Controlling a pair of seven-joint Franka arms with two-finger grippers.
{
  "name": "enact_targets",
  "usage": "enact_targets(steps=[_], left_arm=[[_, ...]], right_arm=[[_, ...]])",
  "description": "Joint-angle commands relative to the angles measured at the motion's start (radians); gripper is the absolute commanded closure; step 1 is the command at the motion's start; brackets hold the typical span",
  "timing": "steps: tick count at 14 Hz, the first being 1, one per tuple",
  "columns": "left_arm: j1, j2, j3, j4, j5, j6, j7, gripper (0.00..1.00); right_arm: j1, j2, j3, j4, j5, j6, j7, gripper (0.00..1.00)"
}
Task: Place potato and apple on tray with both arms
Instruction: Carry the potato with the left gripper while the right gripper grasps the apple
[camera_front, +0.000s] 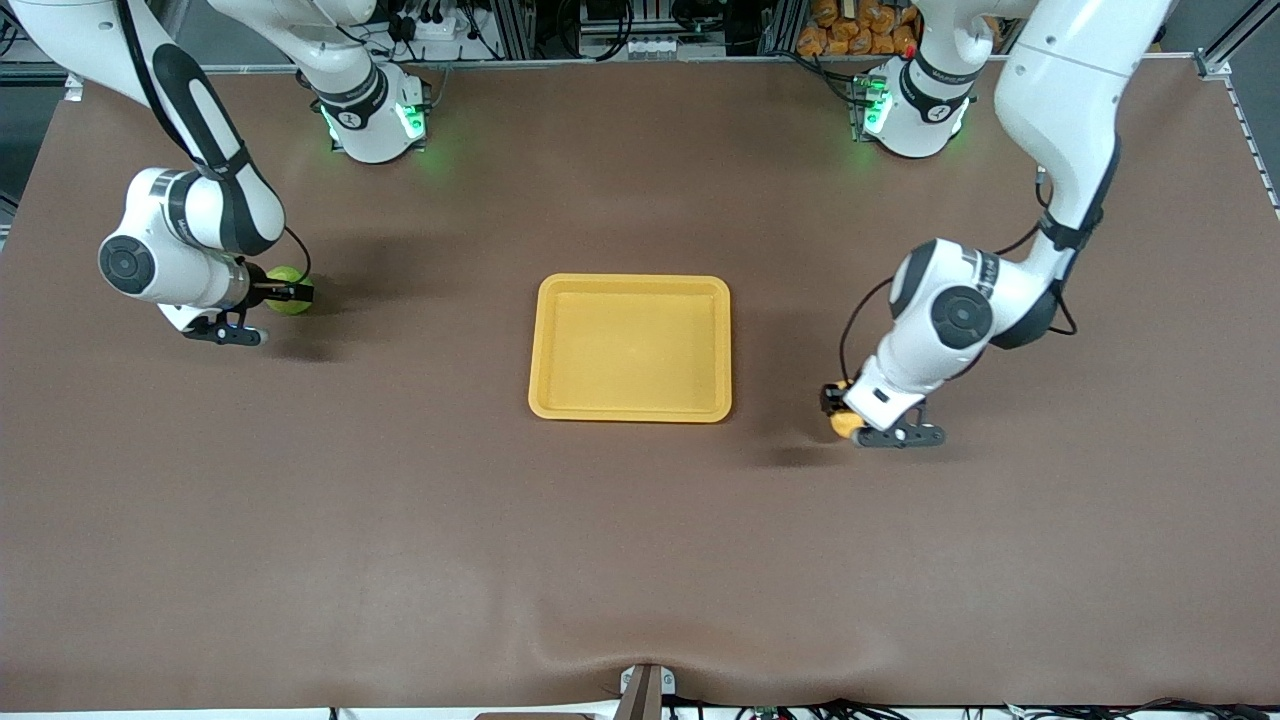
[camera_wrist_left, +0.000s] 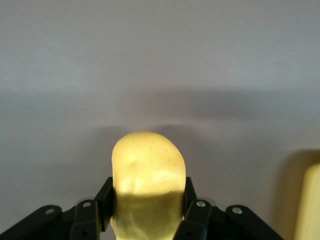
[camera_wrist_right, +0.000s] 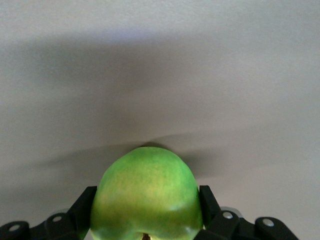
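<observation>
Next, I let go of the potato with my left gripper in the yellow-orange tray (camera_front: 705, 352), close beside the tray's side nearest this arm.
The yellow-orange tray (camera_front: 630, 285) lies in the middle of the table with nothing in it. My left gripper (camera_front: 840, 412) is lifted above the table toward the left arm's end, shut on the potato (camera_front: 846, 424). In the left wrist view the bumpy yellow potato (camera_wrist_left: 147, 175) fills the gap between the black fingers (camera_wrist_left: 105, 202). My right gripper (camera_front: 292, 291) is low toward the right arm's end, shut on the green apple (camera_front: 290, 293). The right wrist view shows the apple (camera_wrist_right: 147, 197) squeezed between both fingers (camera_wrist_right: 84, 207), stem dimple toward the camera.
The brown table mat (camera_front: 640, 560) runs bare around the tray. Part of the tray's rim (camera_wrist_left: 307, 200) shows at the edge of the left wrist view. Both arm bases (camera_front: 370, 110) glow green along the table's edge farthest from the front camera.
</observation>
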Motion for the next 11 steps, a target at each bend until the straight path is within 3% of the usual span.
enact_targets(steps=[1, 4, 6, 8, 11], left_arm=[[-0.113, -0.030, 0.010, 0.011, 0.013, -0.026, -0.137, 0.95], [-0.238, -0.007, 0.012, 0.077, 0.013, -0.062, -0.281, 0.95], [-0.315, 0.020, 0.016, 0.148, 0.026, -0.157, -0.332, 0.95], [-0.366, 0.054, 0.016, 0.212, 0.070, -0.234, -0.402, 0.94], [-0.424, 0.124, 0.016, 0.260, 0.110, -0.244, -0.479, 0.92]], right_arm=[[-0.007, -0.018, 0.012, 0.079, -0.020, -0.121, 0.009, 1.00], [0.011, -0.021, 0.017, 0.145, -0.017, -0.194, 0.009, 1.00], [0.023, -0.022, 0.017, 0.181, -0.011, -0.235, 0.009, 1.00], [0.036, -0.022, 0.023, 0.223, -0.009, -0.276, 0.010, 1.00], [0.042, -0.021, 0.024, 0.299, -0.006, -0.327, 0.007, 1.00]])
